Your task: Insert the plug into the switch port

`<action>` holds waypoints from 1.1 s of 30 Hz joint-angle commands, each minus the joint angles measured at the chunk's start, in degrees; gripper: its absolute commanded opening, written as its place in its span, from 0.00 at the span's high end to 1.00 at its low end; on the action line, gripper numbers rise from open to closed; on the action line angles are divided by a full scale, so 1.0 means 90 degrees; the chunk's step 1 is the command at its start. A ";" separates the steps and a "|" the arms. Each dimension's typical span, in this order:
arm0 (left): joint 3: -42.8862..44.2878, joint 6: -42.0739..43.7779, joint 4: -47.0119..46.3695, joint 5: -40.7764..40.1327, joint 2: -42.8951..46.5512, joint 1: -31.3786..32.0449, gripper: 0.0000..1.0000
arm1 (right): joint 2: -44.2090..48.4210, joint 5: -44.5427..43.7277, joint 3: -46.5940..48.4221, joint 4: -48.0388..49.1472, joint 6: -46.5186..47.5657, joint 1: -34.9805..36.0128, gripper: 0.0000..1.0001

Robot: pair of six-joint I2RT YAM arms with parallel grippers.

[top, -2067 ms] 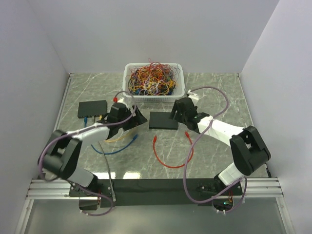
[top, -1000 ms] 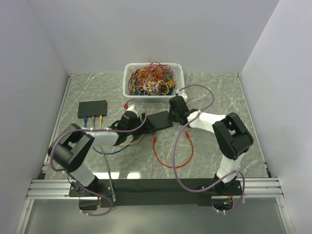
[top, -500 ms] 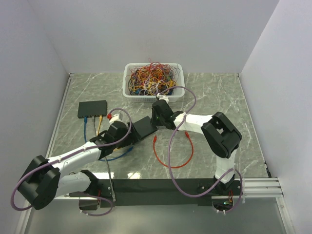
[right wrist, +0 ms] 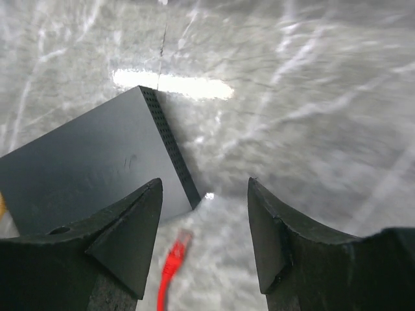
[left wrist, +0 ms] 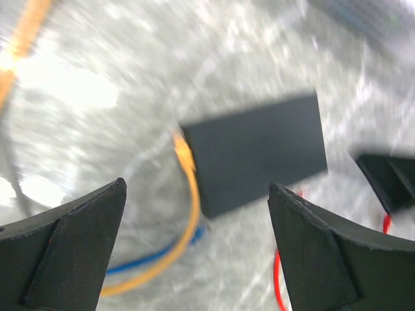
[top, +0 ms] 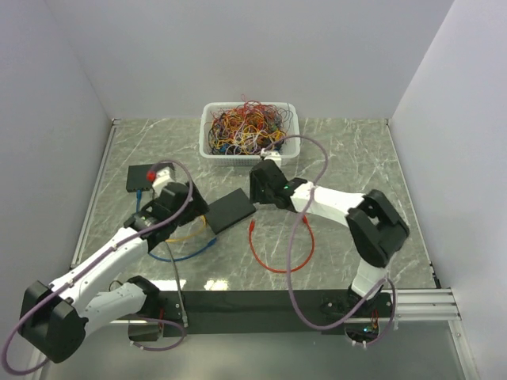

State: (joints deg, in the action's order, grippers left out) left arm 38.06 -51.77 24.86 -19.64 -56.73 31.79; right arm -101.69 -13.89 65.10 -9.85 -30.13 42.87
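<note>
The red cable has an outer plug (top: 305,220), which lies farther from the black switch box. Next, my right gripper closes on that plug.
A black switch box (top: 230,210) lies tilted at mid-table; it shows in the left wrist view (left wrist: 259,152) and the right wrist view (right wrist: 91,168). A red cable (top: 273,257) loops in front of it, its plug (top: 252,226) just right of the box's near corner, also in the right wrist view (right wrist: 174,251). My left gripper (top: 184,207) is open and empty, left of the box, above yellow (left wrist: 185,214) and blue (left wrist: 152,256) cables. My right gripper (top: 260,194) is open and empty at the box's right corner, above the red plug.
A second black switch (top: 141,176) with cables plugged in sits at the back left. A white basket (top: 248,129) full of tangled cables stands at the back centre. Yellow and blue cables (top: 186,241) lie on the table left of the box.
The switch box has slid left and toward the front and turned. My left gripper has pulled back to the left. My right arm has followed the box leftward.
</note>
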 commanded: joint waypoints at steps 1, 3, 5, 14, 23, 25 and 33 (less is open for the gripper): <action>0.0311 0.0332 0.0529 -0.0406 0.0121 -0.0455 0.02 | 0.0917 -0.0702 -0.0434 -0.0292 0.0087 -0.0076 0.37; 0.0379 0.0381 0.0469 -0.0289 -0.0014 -0.0612 0.02 | 0.1267 -0.0820 -0.0709 -0.0380 -0.0030 -0.0202 0.37; 0.0613 0.0322 0.0500 -0.0124 -0.0354 -0.0866 0.01 | 0.1474 -0.0596 -0.1187 -0.0352 -0.0265 -0.0544 0.37; 0.0908 0.0615 -0.0465 0.0412 -0.0348 -0.1023 0.04 | 0.2363 -0.0009 -0.2574 -0.0293 -0.0861 -0.1287 0.40; 0.1142 0.0713 -0.0858 0.0951 -0.0728 -0.1023 0.08 | 0.2364 0.0127 -0.2897 -0.0215 -0.1066 -0.1453 0.43; 0.1083 0.0713 -0.0936 0.1010 -0.0679 -0.1023 0.08 | 0.2266 0.0225 -0.2868 -0.0224 -0.1086 -0.1511 0.46; 0.0898 0.0732 -0.1005 0.1030 -0.0591 -0.1023 0.08 | 0.1983 0.0176 -0.2790 -0.0273 -0.1184 -0.1648 0.46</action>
State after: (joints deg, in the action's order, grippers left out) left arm 46.28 -46.15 17.98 -11.38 -62.96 22.72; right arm -83.42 -11.51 39.20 -12.75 -39.83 28.69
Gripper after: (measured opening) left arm 0.922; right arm 0.539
